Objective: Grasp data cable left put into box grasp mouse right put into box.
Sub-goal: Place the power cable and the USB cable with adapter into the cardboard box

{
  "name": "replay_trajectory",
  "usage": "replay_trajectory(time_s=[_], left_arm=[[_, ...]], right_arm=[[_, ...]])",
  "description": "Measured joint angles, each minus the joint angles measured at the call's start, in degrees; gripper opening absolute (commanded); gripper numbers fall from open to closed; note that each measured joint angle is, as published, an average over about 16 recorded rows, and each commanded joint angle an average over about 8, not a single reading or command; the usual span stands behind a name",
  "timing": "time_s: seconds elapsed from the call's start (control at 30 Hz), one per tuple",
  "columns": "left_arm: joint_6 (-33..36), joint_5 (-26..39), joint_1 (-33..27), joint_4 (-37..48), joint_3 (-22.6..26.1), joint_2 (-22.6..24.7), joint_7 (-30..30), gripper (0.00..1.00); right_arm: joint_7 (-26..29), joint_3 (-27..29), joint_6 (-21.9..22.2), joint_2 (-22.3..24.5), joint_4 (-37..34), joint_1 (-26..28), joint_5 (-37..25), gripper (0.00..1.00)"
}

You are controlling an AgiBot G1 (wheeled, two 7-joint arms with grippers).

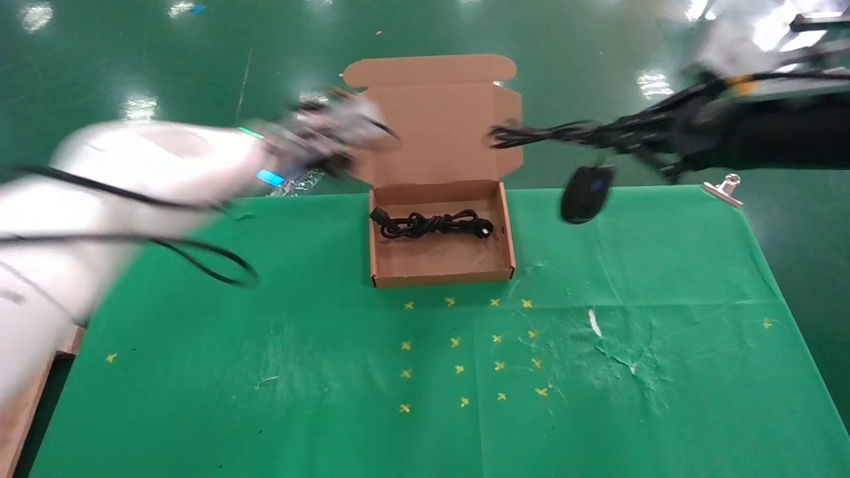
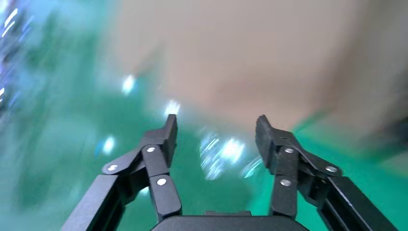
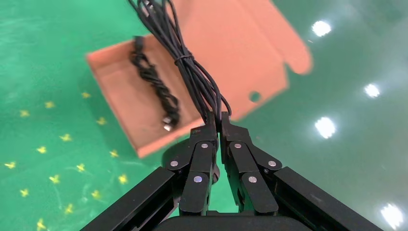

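Note:
I will release the black mouse from my right gripper inside the brown box, between the data cable and the box's front side (image 1: 443, 258) (image 3: 131, 98).
The brown box (image 1: 441, 260) stands open at the table's far middle, lid (image 1: 431, 126) raised behind it. The data cable (image 1: 431, 224) lies bundled inside the box (image 3: 126, 98), also seen from the right wrist as the data cable (image 3: 155, 83). My right gripper (image 1: 601, 131) hovers to the right of the lid, shut on the mouse's bundled thin cord (image 3: 192, 72). The black mouse (image 1: 587, 193) dangles below it, above the table's far right. In the right wrist view the right gripper (image 3: 219, 118) pinches the cord. My left gripper (image 1: 368, 129) is blurred beside the lid's left edge; the left gripper (image 2: 216, 130) is open and empty.
A green cloth (image 1: 265, 372) with yellow cross marks covers the table; it is torn near the front right (image 1: 624, 358). A metal clip (image 1: 725, 186) holds the far right corner. A black cable loop (image 1: 219, 269) hangs from my left arm over the table's left side.

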Motion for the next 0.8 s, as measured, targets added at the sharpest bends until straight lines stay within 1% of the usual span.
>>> replay_trajectory(time_s=[0.17, 0.33, 0.43, 0.6, 0.63, 0.8], left_arm=[[-1.2, 1.7, -1.4, 3.6, -1.0, -1.0, -1.8, 1.00], [-1.8, 2.8, -1.7, 4.8, -1.1, -0.8, -2.6, 1.00], [-1.8, 3.1, -1.6, 4.9, -1.1, -0.7, -2.8, 1.00], [-1.8, 3.3, -1.6, 4.9, -1.2, -0.7, -3.1, 1.00], [-1.8, 3.4, -1.6, 4.9, -1.2, -0.7, -3.1, 1.00], [-1.8, 3.5, -1.6, 4.9, -1.2, -0.8, -3.2, 1.00]], right_arm=[[-4.7, -1.9, 0.4, -6.7, -6.5, 0.7, -0.7, 0.00], [-9.5, -3.8, 2.0, -14.6, -15.1, 1.3, -1.9, 0.00], [-12.1, -5.0, 3.9, -19.0, -20.9, 1.6, -2.9, 0.00], [-16.0, -6.4, 8.8, -25.1, -30.0, 1.7, -4.7, 0.00], [-16.7, -6.6, 9.9, -26.0, -31.7, 1.6, -5.1, 0.04], [-19.2, -7.3, 15.1, -29.0, -38.6, 1.2, -6.7, 0.67]])
